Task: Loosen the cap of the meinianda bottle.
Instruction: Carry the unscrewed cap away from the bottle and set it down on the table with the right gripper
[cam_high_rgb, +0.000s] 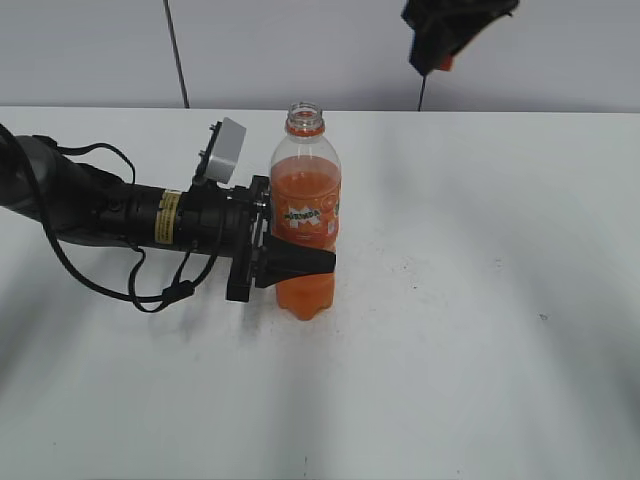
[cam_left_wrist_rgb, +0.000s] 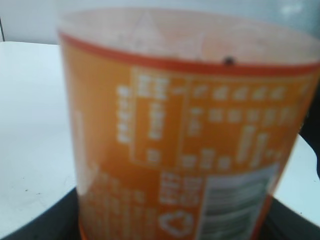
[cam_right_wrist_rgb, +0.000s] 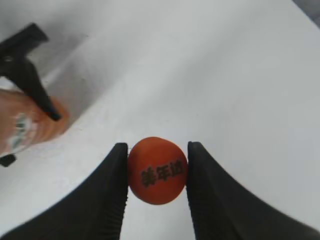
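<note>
My right gripper is going to let go of the orange cap on the white table (cam_high_rgb: 548, 279) just behind the small dark speck.
The meinianda bottle (cam_high_rgb: 306, 215) stands upright on the white table, its neck open with no cap on it. My left gripper (cam_high_rgb: 300, 262) is shut on the bottle's waist from the left; the orange label fills the left wrist view (cam_left_wrist_rgb: 185, 140). My right gripper (cam_right_wrist_rgb: 157, 170) is shut on the orange cap (cam_right_wrist_rgb: 157, 170), which shows dark characters on top, and holds it high above the table. In the exterior view the right gripper (cam_high_rgb: 445, 60) is at the top edge, right of the bottle, with a bit of the cap (cam_high_rgb: 446, 63) showing. The bottle also shows in the right wrist view (cam_right_wrist_rgb: 27, 122).
The white table (cam_high_rgb: 480, 300) stretches around the bottle. The left arm with its cables (cam_high_rgb: 110, 215) lies across the table's left side. A pale wall with a dark seam (cam_high_rgb: 176, 50) stands behind.
</note>
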